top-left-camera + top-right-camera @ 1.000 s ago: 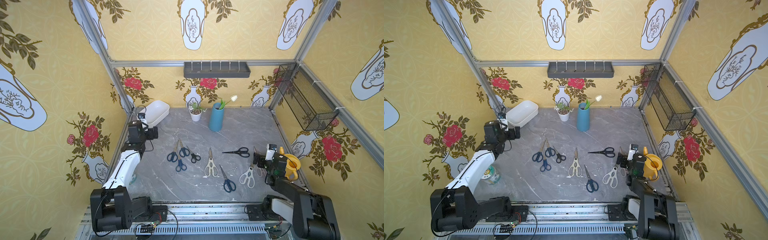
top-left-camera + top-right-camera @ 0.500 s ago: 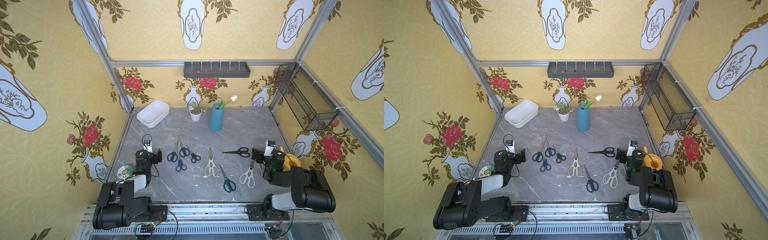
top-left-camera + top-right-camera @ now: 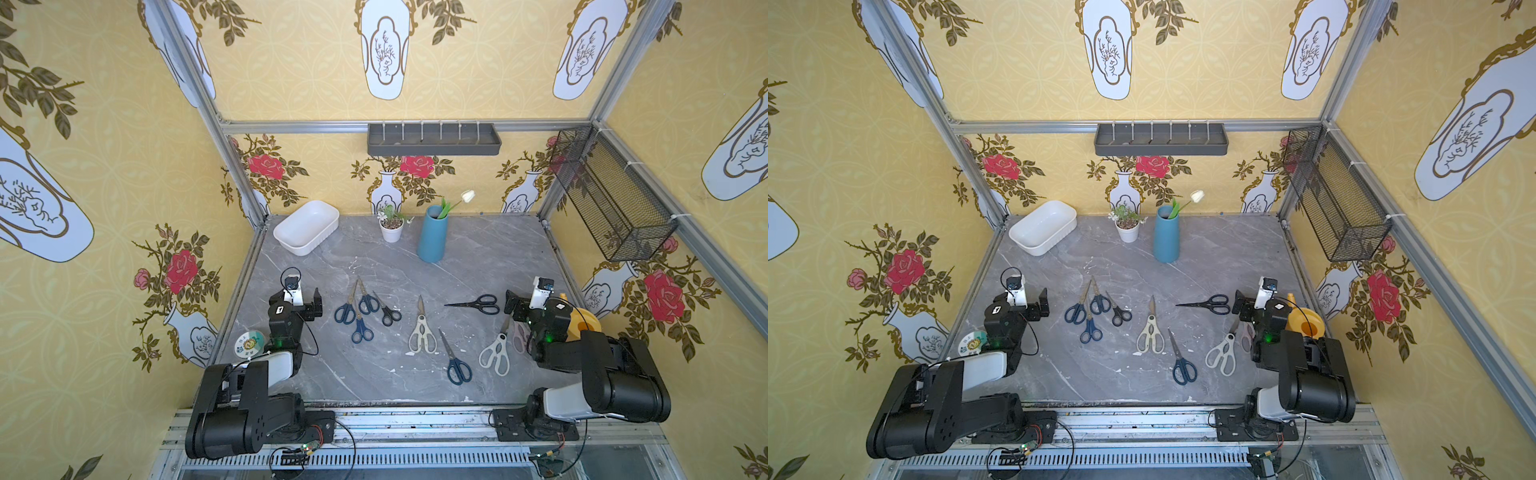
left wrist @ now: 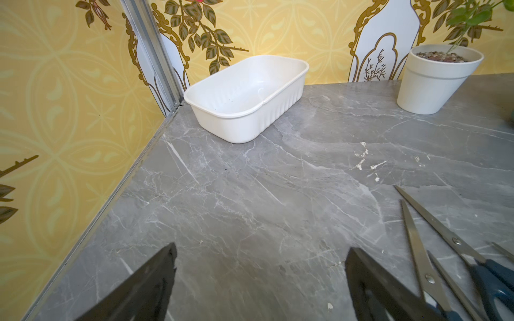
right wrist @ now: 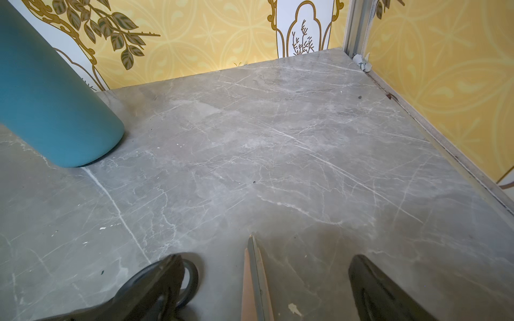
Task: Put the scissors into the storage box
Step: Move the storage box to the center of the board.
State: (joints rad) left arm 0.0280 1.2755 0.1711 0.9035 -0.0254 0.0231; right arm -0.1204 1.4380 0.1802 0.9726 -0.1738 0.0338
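Next, my left gripper goes to the white storage box and grabs the rim of its long side (image 3: 319, 232) (image 4: 268, 100) that faces the scissors.
Several scissors lie on the grey marble table: blue-handled ones (image 3: 353, 309), a small black pair (image 3: 388, 311), cream shears (image 3: 422, 330), black scissors (image 3: 476, 303), a blue pair (image 3: 455, 361) and cream shears (image 3: 496, 351). The white storage box (image 3: 306, 226) stands empty at the back left corner, also in the left wrist view (image 4: 244, 97). My left gripper (image 3: 297, 296) (image 4: 261, 248) hangs open left of the blue pairs (image 4: 434, 250). My right gripper (image 3: 530, 297) (image 5: 268, 257) is open over a pinkish-beige shears blade (image 5: 256, 278), with a black loop handle (image 5: 192, 278) beside one finger.
A blue vase with a tulip (image 3: 432, 232) and a small white plant pot (image 3: 391, 228) stand at the back. A dark grey wall tray (image 3: 432, 139) and a black mesh basket (image 3: 611, 195) hang on the walls. A yellow watering can (image 3: 582, 322) sits right, a round lidded jar (image 3: 249, 343) left.
The left arm has drawn back from the storage box at the back left to the front left and folded low. The right arm folded back a little. Both grippers stayed open.
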